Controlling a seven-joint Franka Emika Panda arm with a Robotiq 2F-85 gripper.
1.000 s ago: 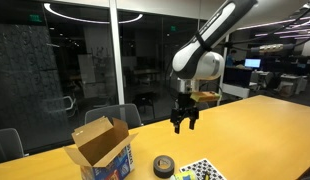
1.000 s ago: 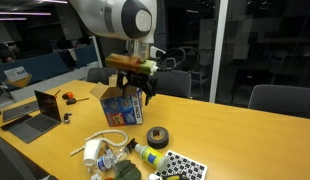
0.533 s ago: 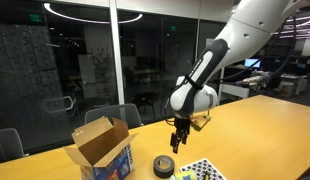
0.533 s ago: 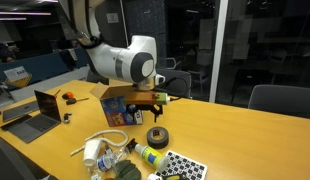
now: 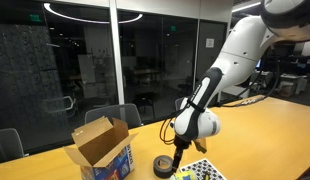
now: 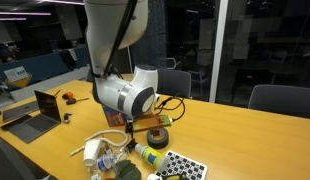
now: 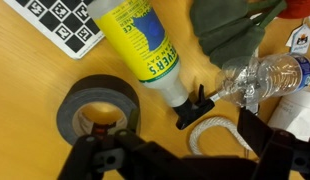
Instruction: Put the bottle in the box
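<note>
The bottle with the black nozzle has a yellow-green label (image 5: 186, 176) (image 7: 142, 38). My gripper needs to go there next and close on it.
A bottle with a yellow-green label and a black nozzle (image 7: 145, 45) lies on the wooden table; it also shows in an exterior view (image 6: 147, 155). A clear plastic bottle (image 7: 267, 78) lies beside it. My gripper (image 7: 180, 150) is open and empty, low over the table just beyond the black nozzle and a loop of white rope (image 7: 210, 135). Both exterior views show it (image 5: 179, 162) (image 6: 153, 124). The open cardboard box (image 5: 100, 150) stands on the table away from the gripper. In an exterior view my arm hides most of the box (image 6: 114, 118).
A roll of black tape (image 7: 95, 105) lies beside the bottle, also seen in both exterior views (image 5: 163, 165) (image 6: 160, 135). A green cloth (image 7: 230, 30) and a checkered marker board (image 7: 60, 22) lie close by. A laptop (image 6: 35, 110) stands at the table's end.
My arm has swung down from above the table to just over the tape roll and bottles. The gripper stays open. Nothing on the table has moved.
</note>
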